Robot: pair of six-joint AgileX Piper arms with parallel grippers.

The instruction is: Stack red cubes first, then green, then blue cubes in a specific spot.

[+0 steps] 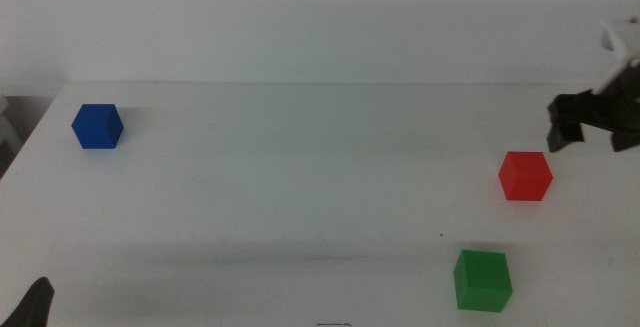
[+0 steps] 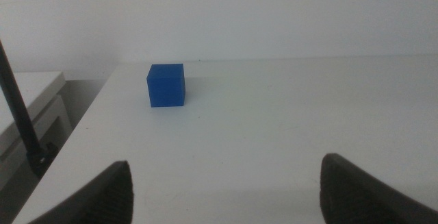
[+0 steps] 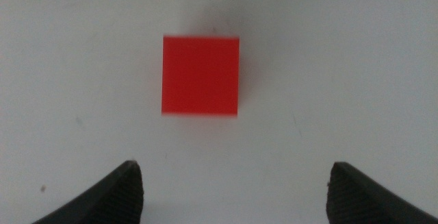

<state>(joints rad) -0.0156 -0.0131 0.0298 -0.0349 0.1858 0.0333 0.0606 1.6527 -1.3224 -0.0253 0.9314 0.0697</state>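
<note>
Next, I close my right gripper on the upper half of the red cube (image 1: 525, 169) (image 3: 200, 75), because red goes first in the stack.
The red cube (image 1: 525, 175) rests on the white table at the right; the right wrist view looks down on the same red cube (image 3: 200, 75). My right gripper (image 1: 592, 132) hovers just behind it and to its right, open and holding nothing (image 3: 236, 190). Near the front right sits the green cube (image 1: 482, 279). The blue cube (image 1: 97, 126) stands at the far left, also seen ahead of my left gripper (image 2: 226, 190) as the blue cube (image 2: 166, 85). That left gripper (image 1: 35, 305) waits open at the bottom left corner.
The white table (image 1: 300, 187) runs to a left edge (image 2: 75, 125) close beside the blue cube. A dark pole (image 2: 20, 114) stands off the table past that edge. A pale wall rises behind the table.
</note>
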